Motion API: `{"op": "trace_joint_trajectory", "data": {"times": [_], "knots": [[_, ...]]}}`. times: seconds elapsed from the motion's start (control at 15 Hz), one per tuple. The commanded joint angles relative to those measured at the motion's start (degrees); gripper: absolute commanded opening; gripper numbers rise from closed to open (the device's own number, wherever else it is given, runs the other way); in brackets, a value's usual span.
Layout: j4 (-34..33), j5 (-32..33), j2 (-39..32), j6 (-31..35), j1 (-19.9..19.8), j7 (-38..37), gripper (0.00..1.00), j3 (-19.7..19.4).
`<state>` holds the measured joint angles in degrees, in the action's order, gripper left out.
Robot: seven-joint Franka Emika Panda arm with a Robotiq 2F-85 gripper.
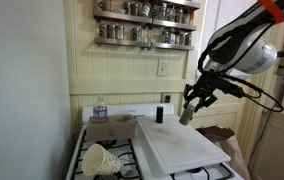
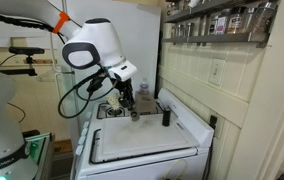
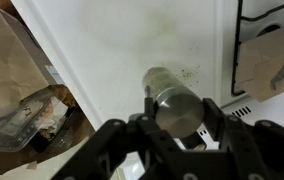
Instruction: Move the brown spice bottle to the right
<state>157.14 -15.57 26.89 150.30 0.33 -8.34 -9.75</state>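
Note:
My gripper needs to set the brown spice bottle down on the white board [image 1: 179,132] [image 3: 132,62] near its paper bag side.
The brown spice bottle [image 3: 172,100] is a dull brownish-grey cylinder seen from its top in the wrist view, standing between my fingers. My gripper [image 3: 174,122] is shut on it over the white board [image 3: 112,50]. In both exterior views the gripper [image 1: 189,106] [image 2: 132,104] hangs at the board's edge with the bottle [image 1: 185,117] [image 2: 134,113] low in its fingers. The bottle is lifted, with its base well above the board [image 1: 182,148] [image 2: 142,145]. A shorter near-black bottle [image 1: 160,114] [image 2: 165,117] stands apart on the stove's back.
Shelves of spice jars [image 1: 142,10] [image 2: 222,20] hang on the wall. A water bottle [image 1: 100,108], a cardboard box [image 1: 112,128] and a pale cup [image 1: 100,158] sit on the stove. A paper bag [image 1: 217,135] [image 3: 12,70] stands beside it. Stove grates [image 3: 267,20] border the board.

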Motion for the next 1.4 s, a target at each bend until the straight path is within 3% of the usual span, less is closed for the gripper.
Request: {"op": "trace_joint_trajectory", "data": {"times": [0.0,0.2,0.27,0.33,0.6,0.67,0.93,1.33], "knots": [[-3.8,-5.91,-3.1,-4.17,1.44,5.13,0.26,-3.63],[-7.38,-9.03,-6.43,-9.11,0.85,5.1,0.26,-4.36],[-4.15,-6.77,-3.5,-5.92,-0.98,4.59,0.26,-2.29],[-4.79,-6.92,-4.19,-6.34,-1.21,4.59,0.51,-2.22],[-4.83,-6.79,-4.36,-6.29,-1.52,4.5,0.51,-1.62],[-5.59,-6.07,-5.83,-6.49,-2.02,3.25,0.26,-1.23],[-9.91,-5.83,-10.87,-8.36,-3.08,1.54,0.26,-0.93],[-19.9,-5.57,-20.18,-19.41,-3.57,0.99,0.26,-0.38]]}}
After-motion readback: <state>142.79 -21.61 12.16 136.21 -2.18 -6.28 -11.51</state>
